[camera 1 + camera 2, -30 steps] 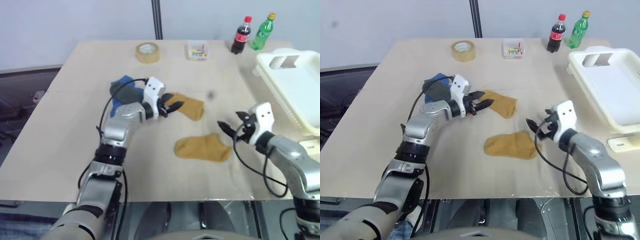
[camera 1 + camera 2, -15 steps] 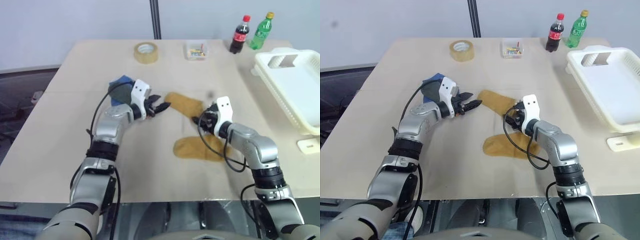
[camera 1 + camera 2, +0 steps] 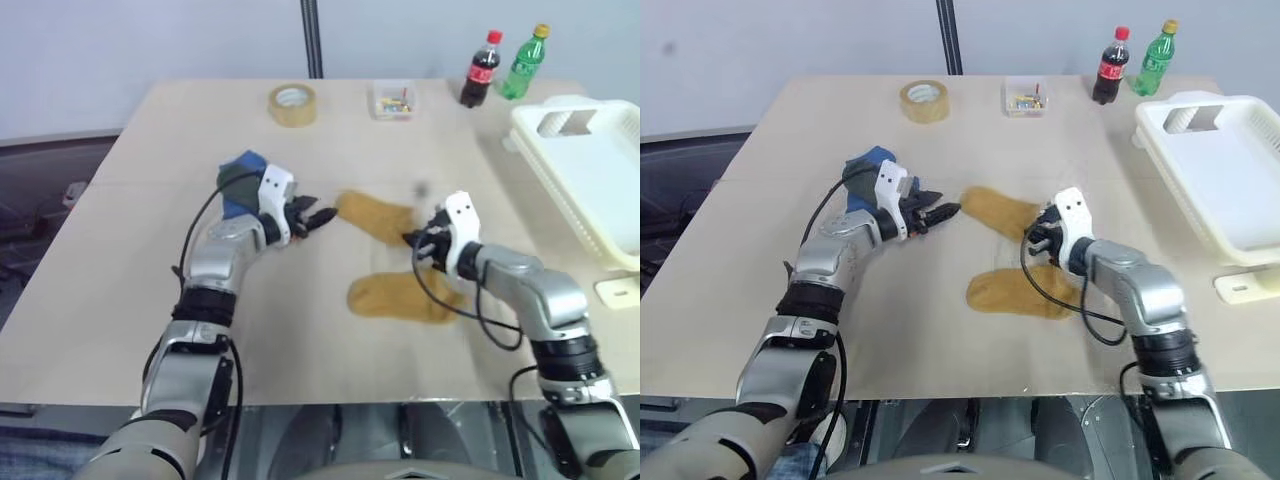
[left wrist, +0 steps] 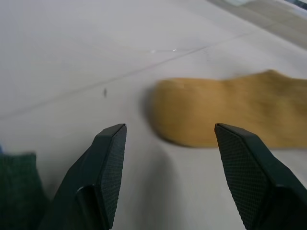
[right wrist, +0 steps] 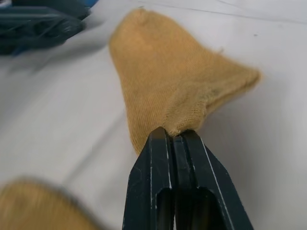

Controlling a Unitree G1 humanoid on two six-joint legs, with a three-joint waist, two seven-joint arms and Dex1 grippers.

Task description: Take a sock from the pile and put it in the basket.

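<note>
I can see the far mustard sock slanting from my right gripper at its cuff, so I will take its toe (image 3: 349,206) with my left gripper before laying it over the near mustard sock.
The pile (image 3: 240,176) of blue and dark green socks lies at mid-left of the table. Two mustard socks lie apart from it, one (image 3: 372,214) just right of the pile and one (image 3: 400,296) nearer me. My right gripper (image 3: 412,240) is shut on the near edge of the first mustard sock (image 5: 168,81), bunching the cloth between its fingertips (image 5: 163,143). My left gripper (image 3: 318,217) stands open and empty just off that sock's other end (image 4: 225,112), low over the table. The white slatted basket (image 3: 590,170) sits at the far right.
Along the table's far edge stand a roll of tape (image 3: 294,104), a small clear box (image 3: 394,100) of coloured bits, a cola bottle (image 3: 481,70) and a green bottle (image 3: 524,62). A small white piece (image 3: 620,290) lies by the basket's near corner.
My right gripper swung in from the right to the upper mustard sock and shut on its edge. My left gripper drew back a little from that sock, staying open.
</note>
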